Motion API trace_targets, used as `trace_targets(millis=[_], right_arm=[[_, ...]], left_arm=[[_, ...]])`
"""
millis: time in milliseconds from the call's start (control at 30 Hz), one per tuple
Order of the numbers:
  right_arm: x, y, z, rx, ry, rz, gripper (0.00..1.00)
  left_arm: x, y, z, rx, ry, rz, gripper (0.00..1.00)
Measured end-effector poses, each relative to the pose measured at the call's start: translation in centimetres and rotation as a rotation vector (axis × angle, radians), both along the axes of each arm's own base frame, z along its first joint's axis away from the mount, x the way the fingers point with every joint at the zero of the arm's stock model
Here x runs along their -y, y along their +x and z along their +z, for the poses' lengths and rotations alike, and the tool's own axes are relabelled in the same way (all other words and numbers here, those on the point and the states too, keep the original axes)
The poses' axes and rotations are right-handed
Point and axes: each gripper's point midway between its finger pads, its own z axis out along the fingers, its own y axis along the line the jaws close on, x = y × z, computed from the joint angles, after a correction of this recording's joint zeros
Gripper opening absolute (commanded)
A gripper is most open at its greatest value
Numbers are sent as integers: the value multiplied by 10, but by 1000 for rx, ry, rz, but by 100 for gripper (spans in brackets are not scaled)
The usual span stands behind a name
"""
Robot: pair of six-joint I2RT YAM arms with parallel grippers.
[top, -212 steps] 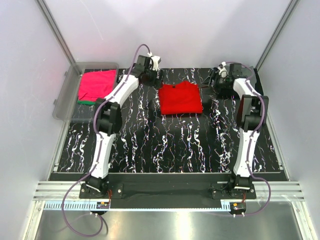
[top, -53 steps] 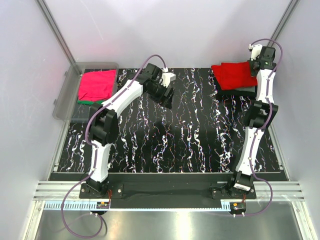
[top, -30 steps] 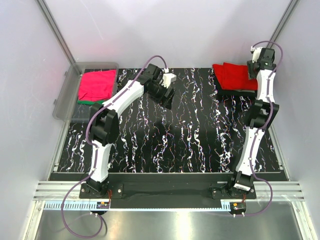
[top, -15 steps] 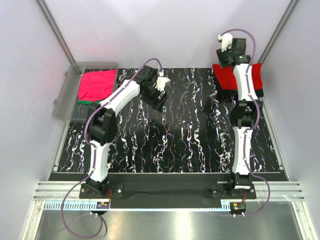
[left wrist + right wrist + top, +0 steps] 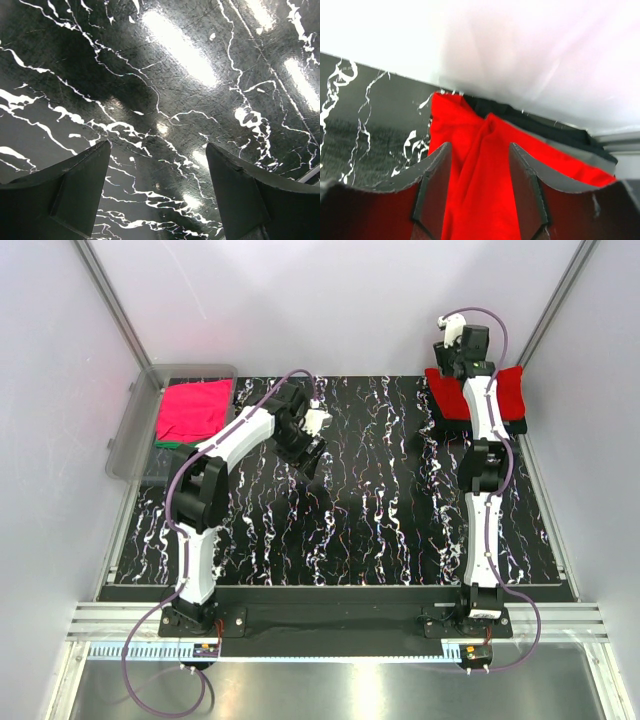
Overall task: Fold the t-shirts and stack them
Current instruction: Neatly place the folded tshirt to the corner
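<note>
The red t-shirt's far edge lies at a slant across the grey shirt, so I need to pinch the red t-shirt's raised fold (image 5: 488,128) with my right gripper and pull that t-shirt's edge straight.
The bright red t-shirt (image 5: 508,390) lies folded on a stack of black and grey shirts (image 5: 450,425) at the table's far right corner. My right gripper (image 5: 450,362) hovers open over the red shirt's far-left part; in the right wrist view (image 5: 479,150) the red cloth (image 5: 485,190) shows between the spread fingers, unheld, with a black shirt (image 5: 530,121) under it. My left gripper (image 5: 312,450) is open and empty above bare tabletop (image 5: 157,150). A magenta-pink shirt (image 5: 192,408) lies on a green one (image 5: 168,444) in the bin.
The clear plastic bin (image 5: 128,440) stands at the far left edge. The black marbled table top (image 5: 360,520) spreads between the arms. White enclosure walls stand close behind the stack (image 5: 520,50) and at both sides.
My right gripper swung from the stack's right edge to its back-left, leaving the red shirt lying on the stack. My left gripper drew back a little toward the near left.
</note>
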Motion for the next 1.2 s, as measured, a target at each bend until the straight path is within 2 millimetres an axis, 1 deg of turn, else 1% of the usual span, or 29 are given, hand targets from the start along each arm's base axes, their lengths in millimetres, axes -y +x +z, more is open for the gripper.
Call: trace_targets(millis=[67,167,233,333,533,567,600,633,667,767,800,1000,1200], right_arm=[[-1,3,3,19,-4,2,56],[-2,6,0,28,-5,3,54],[-3,8,-5,26,-6,4,50],[-1,10,-16,18,-15,-8,48],[2,13,-43,-8,-24,-28,42],[3,13,-47,-12,-26,-33,41],[4,13,-49,-14,-28,-36,35],[5,14,-51,-11,-30,-38,33],[5,15,-51,-6,-30,-40,30],[7,17,-47,9,-35,-52,4],[8,19,-44,19,-33,-58,0],[12,24,-27,71,-29,-87,0],[11,24,-25,77,-8,-97,0]], left_arm=[[1,0,0,-3,-5,1,82],[2,-1,1,-9,-14,4,82],[3,-2,1,-11,-16,4,82],[3,-1,1,-12,-18,8,82],[3,-1,3,-13,-20,16,82],[3,-2,4,-12,-21,17,82],[3,-1,5,-8,-22,17,82],[3,-1,7,-5,-24,17,82],[3,-1,9,-1,-26,17,82],[3,-1,12,7,-29,17,82],[3,-1,12,7,-29,17,82],[3,-1,12,6,-29,19,82],[6,-2,12,7,-30,14,82]])
